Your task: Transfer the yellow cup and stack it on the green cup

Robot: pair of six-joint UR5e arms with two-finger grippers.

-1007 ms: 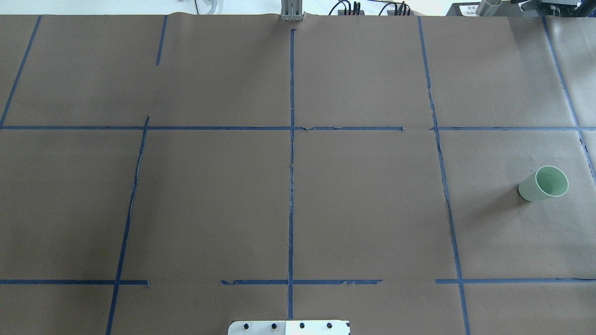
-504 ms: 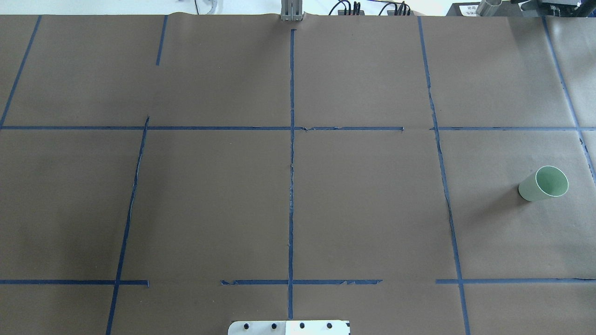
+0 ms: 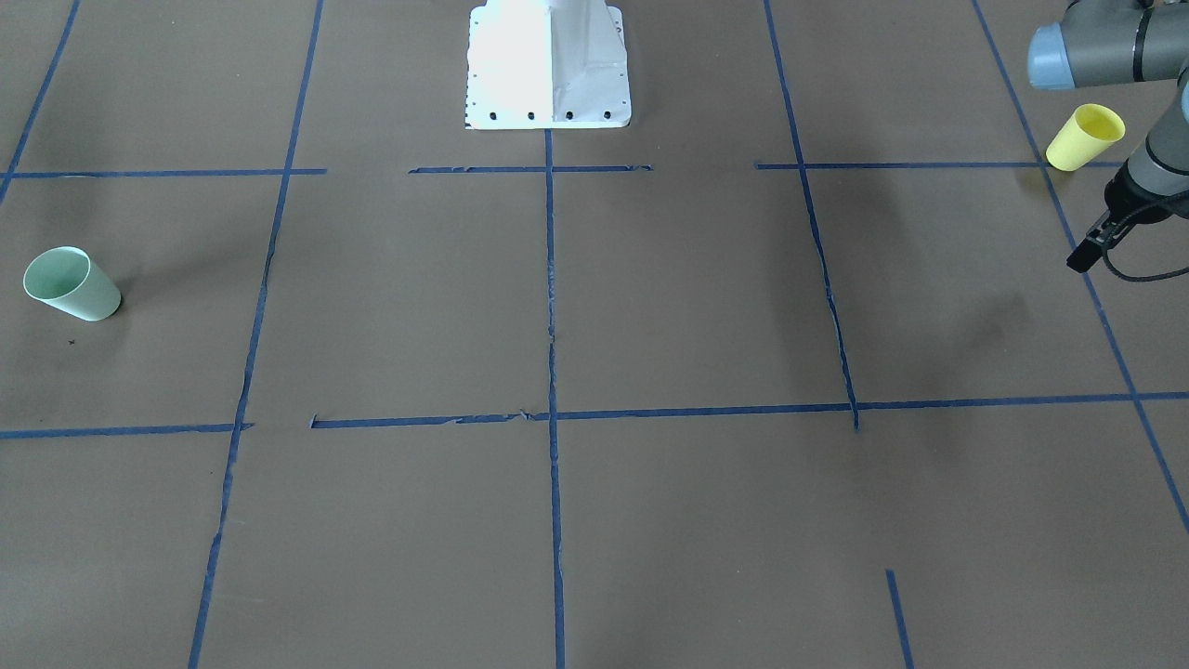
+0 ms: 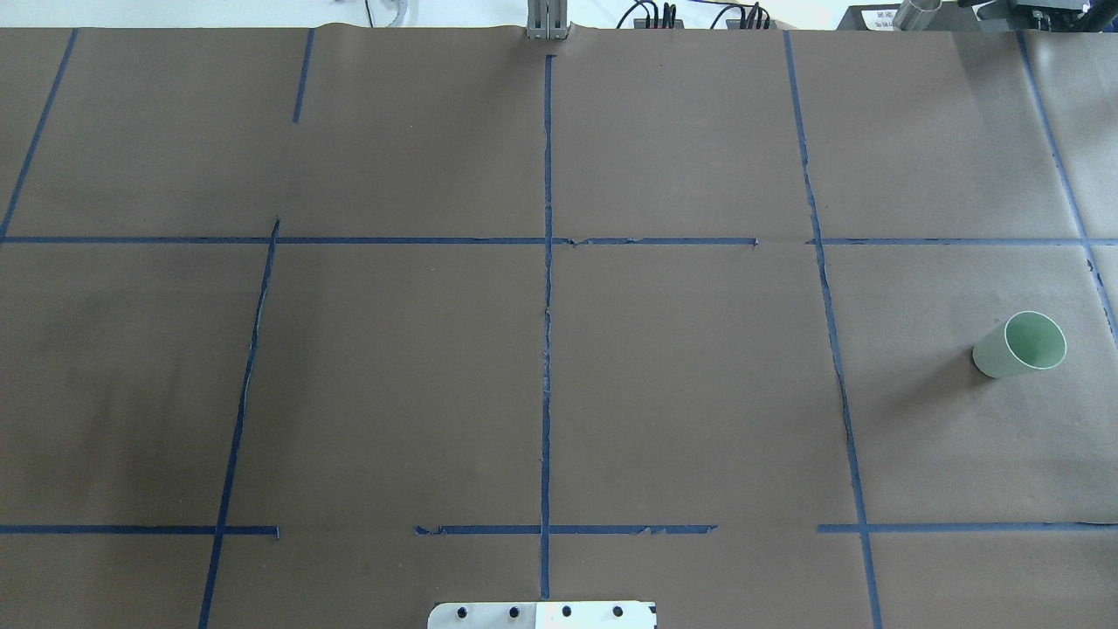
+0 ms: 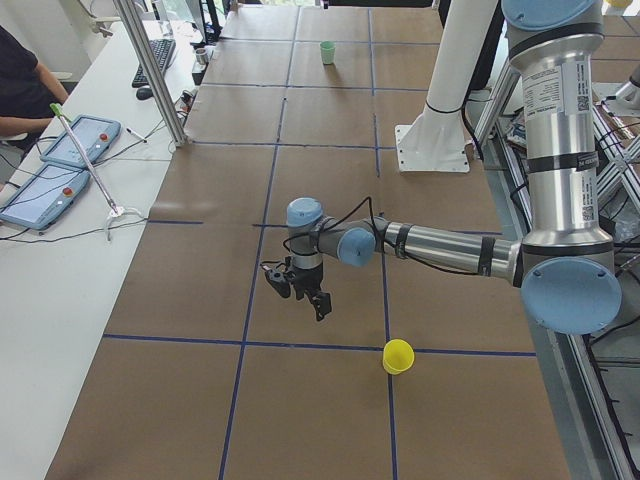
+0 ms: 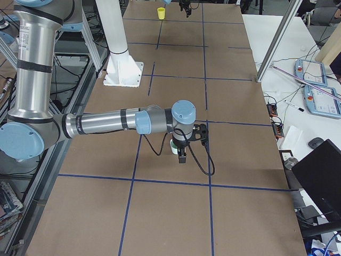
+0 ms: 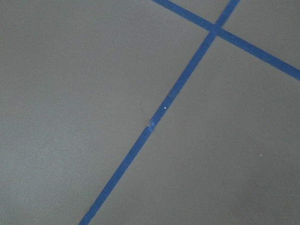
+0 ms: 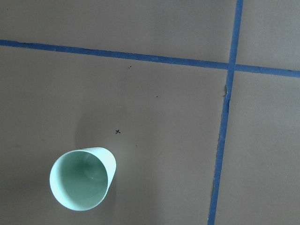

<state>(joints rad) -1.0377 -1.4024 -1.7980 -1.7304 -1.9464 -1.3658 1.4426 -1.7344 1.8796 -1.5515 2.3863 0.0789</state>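
Note:
The robot's left gripper needs to next move to the yellow cup and close around the cup's body [image 3: 1071,146] below its rim, leaving the cup's opening free.
The yellow cup [image 3: 1085,137] stands upright near the table's end on my left side; it also shows in the exterior left view [image 5: 398,356]. The green cup [image 4: 1020,345] stands upright near the opposite end, and shows in the front view [image 3: 71,283] and the right wrist view [image 8: 83,178]. My left gripper [image 5: 303,293] hovers above the table a little away from the yellow cup. My right gripper [image 6: 181,153] hovers well above the table, off to the side of the green cup. Neither wrist view shows fingers, but both grippers are open.
Brown paper with blue tape lines [image 4: 547,306] covers the table. The white robot base [image 3: 548,65] stands at the near-robot edge. A side bench with tablets [image 5: 60,160] and a metal post [image 5: 150,70] runs along the far edge, with a seated person there.

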